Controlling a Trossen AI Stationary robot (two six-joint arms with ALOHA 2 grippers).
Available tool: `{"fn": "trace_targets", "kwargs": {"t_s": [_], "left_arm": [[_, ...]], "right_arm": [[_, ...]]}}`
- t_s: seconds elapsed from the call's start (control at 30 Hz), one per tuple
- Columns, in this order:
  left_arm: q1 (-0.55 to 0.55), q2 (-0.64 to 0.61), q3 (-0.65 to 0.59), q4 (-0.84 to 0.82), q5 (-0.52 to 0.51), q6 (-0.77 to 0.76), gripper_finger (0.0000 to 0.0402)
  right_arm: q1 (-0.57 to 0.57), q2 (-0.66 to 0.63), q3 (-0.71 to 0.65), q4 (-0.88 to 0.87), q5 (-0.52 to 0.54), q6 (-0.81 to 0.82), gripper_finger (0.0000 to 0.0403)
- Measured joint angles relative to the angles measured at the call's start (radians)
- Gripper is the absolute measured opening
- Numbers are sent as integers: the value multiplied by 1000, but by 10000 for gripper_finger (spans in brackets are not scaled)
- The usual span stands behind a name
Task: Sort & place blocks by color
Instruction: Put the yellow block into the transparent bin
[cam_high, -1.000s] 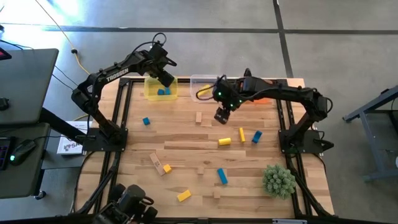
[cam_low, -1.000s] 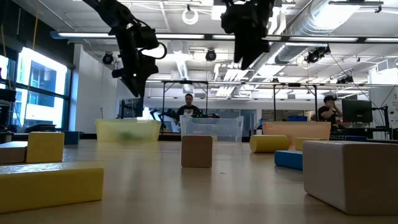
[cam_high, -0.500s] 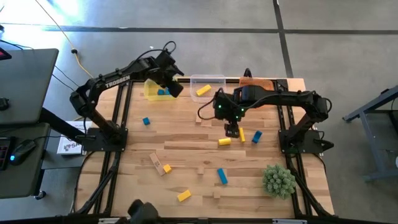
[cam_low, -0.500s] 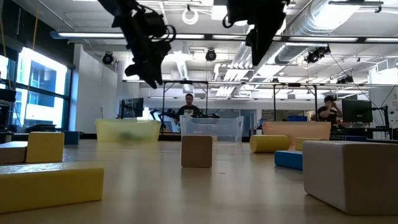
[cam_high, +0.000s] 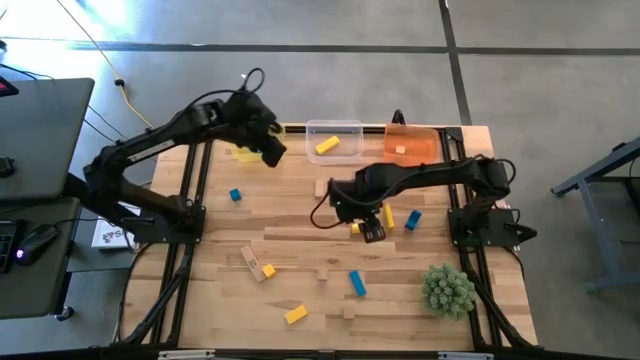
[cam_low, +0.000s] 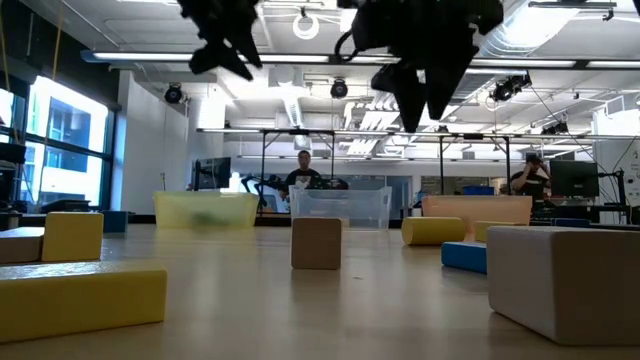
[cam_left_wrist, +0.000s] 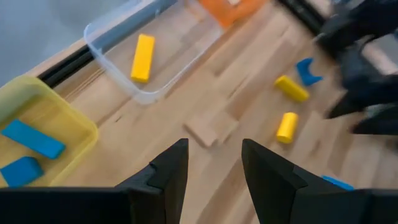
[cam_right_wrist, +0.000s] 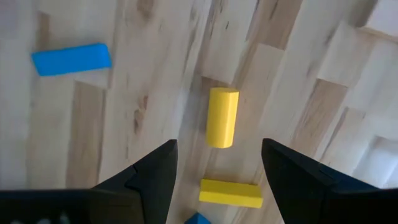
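I should bring my right gripper over to the middle of the yellow cylinder block (cam_high: 355, 228) (cam_right_wrist: 222, 118) next and close it there, leaving the yellow bar beside it.
Blue, yellow and plain wooden blocks lie scattered on the table. My right gripper (cam_high: 372, 232) (cam_right_wrist: 219, 152) hangs open and pointing down over a yellow cylinder block (cam_right_wrist: 222, 117) and a yellow bar (cam_right_wrist: 231, 192), clear of both. A blue block (cam_right_wrist: 71, 58) lies off to one side. My left gripper (cam_high: 271, 152) (cam_left_wrist: 214, 168) is open and empty, raised high by the yellow bin (cam_left_wrist: 46, 118), which holds two blue blocks (cam_left_wrist: 32, 138). The clear bin (cam_high: 345, 128) holds a yellow bar (cam_high: 326, 146). The orange bin (cam_high: 420, 138) holds a wooden block (cam_high: 400, 150).
A spiky green plant ball (cam_high: 447, 290) sits at the near right corner. More blocks lie along the near half, among them a blue one (cam_high: 357, 284) and a yellow one (cam_high: 295, 315). A wooden cube (cam_low: 316, 243) stands mid-table. People stand in the room behind.
My right gripper has gone toward the table's near edge and down, rolling about its own axis, and now hangs over the yellow blocks in mid-table. My left gripper has risen from over the yellow bin and tipped toward level. No block has moved.
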Motion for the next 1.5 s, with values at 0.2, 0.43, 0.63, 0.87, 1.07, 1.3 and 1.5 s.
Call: {"fn": "trace_targets", "kwargs": {"t_s": [0.2,0.43,0.63,0.87,1.07,1.3,1.5], "left_arm": [[-51,-97,0,-28,-119,-70,138],[-84,-124,0,-59,-135,-96,136],[-88,-124,0,-60,-135,-97,137],[-88,-124,0,-60,-160,-96,137],[-87,-124,0,-59,-161,-88,138],[-84,-124,0,-59,-205,-36,136],[-84,-123,0,-59,-253,9,137]], "right_arm": [[17,90,0,0,22,-13,223],[28,180,-1,3,44,-9,223],[25,244,-1,21,52,62,223],[24,297,-1,32,57,75,223],[24,335,-1,45,75,94,214],[12,339,-1,58,88,98,136],[-33,338,0,56,63,110,96]]}}
